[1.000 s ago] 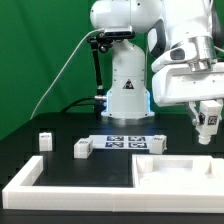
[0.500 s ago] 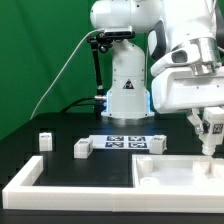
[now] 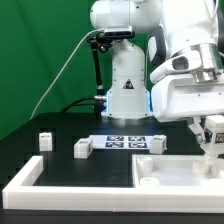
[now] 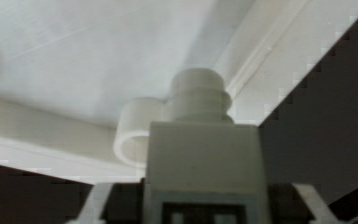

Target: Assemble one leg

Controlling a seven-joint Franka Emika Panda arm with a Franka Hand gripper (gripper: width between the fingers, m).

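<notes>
The leg will be let go by my gripper upright in the white panel's corner socket [image 3: 212,179] [image 4: 137,138], close beside the long white bar. The leg is now held just above that panel.
My gripper [image 3: 208,138] is shut on a leg [image 3: 208,150], a short white post with a tag marker, held upright just above the near right corner of the large white panel [image 3: 170,172]. In the wrist view the leg [image 4: 202,150] fills the middle between my fingers [image 4: 98,204], and its round tip [image 4: 197,88] points down at the panel [image 4: 87,50] beside a round raised socket [image 4: 137,140]. I cannot tell whether the tip touches the panel. Two more legs [image 3: 44,139] [image 3: 82,148] lie on the table at the exterior view's left.
The marker board [image 3: 127,142] lies in front of the robot base [image 3: 125,95]. A long white L-shaped bar [image 3: 40,186] runs along the front left. A green backdrop is behind.
My gripper has come down with the leg and shifted slightly toward the exterior view's right, closer to the panel's corner. The other parts have not moved.
</notes>
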